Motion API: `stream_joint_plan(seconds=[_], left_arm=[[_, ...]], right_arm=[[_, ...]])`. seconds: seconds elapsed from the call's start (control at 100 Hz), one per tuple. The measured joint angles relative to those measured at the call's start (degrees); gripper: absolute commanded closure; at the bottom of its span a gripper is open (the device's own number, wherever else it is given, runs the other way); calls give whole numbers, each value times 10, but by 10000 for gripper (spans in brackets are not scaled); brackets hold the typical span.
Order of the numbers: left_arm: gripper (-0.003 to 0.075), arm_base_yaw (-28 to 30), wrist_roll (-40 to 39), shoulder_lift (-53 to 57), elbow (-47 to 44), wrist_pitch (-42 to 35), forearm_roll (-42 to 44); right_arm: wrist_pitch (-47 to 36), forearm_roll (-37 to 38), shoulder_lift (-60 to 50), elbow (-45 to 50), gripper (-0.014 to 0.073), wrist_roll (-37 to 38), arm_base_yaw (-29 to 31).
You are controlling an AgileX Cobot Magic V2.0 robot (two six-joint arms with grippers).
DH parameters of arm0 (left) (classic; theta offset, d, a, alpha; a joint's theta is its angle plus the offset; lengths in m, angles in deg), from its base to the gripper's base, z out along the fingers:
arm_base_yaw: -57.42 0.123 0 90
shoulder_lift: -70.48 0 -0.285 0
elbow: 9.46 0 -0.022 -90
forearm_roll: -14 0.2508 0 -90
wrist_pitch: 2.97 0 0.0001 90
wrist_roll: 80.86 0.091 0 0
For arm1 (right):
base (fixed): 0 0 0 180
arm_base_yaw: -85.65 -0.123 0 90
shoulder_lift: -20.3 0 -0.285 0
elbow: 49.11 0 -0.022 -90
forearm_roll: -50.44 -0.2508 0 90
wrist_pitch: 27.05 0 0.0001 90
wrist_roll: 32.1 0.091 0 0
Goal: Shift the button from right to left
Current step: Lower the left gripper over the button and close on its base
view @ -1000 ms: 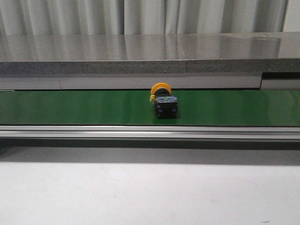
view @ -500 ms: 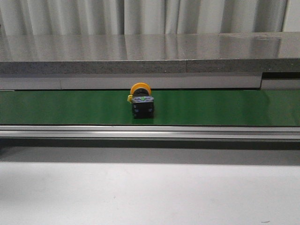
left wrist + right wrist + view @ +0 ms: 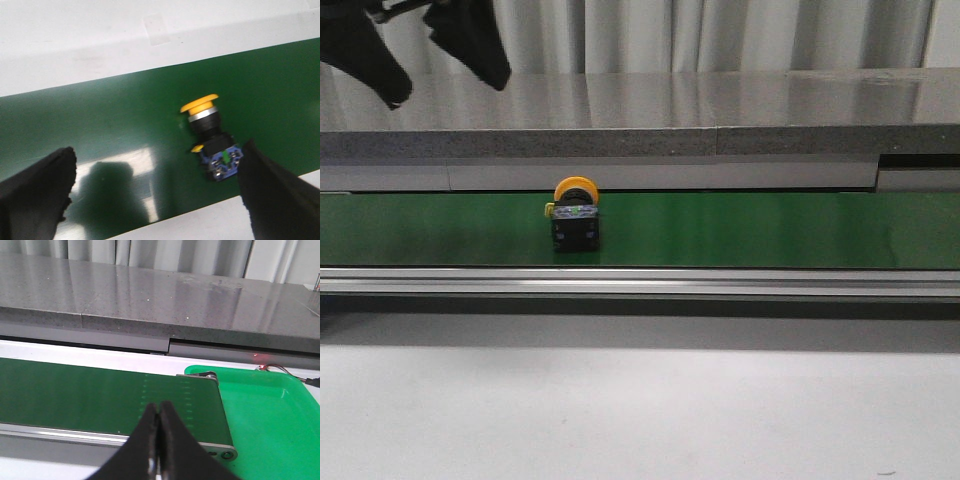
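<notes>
I need to move my left gripper to the button next and close it on its dark blocky body [image 3: 576, 233] [image 3: 220, 154], near the blue-green screw end of the button.
The button [image 3: 575, 215], a yellow round cap on a dark blocky body, lies on the green conveyor belt [image 3: 770, 230], left of the middle. In the left wrist view the button [image 3: 210, 137] lies on its side with its blue-green screw end toward the near belt edge. My left gripper [image 3: 440, 50] hangs open high above the belt at the upper left; in its wrist view the gripper [image 3: 155, 192] is wide open and empty, and the button sits just inside one finger [image 3: 275, 200]. My right gripper [image 3: 159, 440] is shut and empty in front of the belt's right end.
A grey stone counter [image 3: 640, 110] runs behind the belt. A metal rail [image 3: 640, 283] borders the belt's front, with a white tabletop [image 3: 640, 410] below. A bright green tray [image 3: 270, 415] sits past the belt's right end.
The button has travelled left along the belt, from just right of centre to left of centre. My left gripper has come into the front view at the upper left.
</notes>
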Motion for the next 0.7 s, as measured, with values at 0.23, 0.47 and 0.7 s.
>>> stream_joint_plan(seconds=[0.23,0.47,0.7], left_arm=[[165,-29,-98,-55,50,61,76],[165,-32,-120,-85,60,94,88],[165,-32,-122,-115,60,106,89]], right_arm=[[0,0,0,0,662,0,0],[0,0,0,0,662,0,0],[0,0,0,0,662,0,0]])
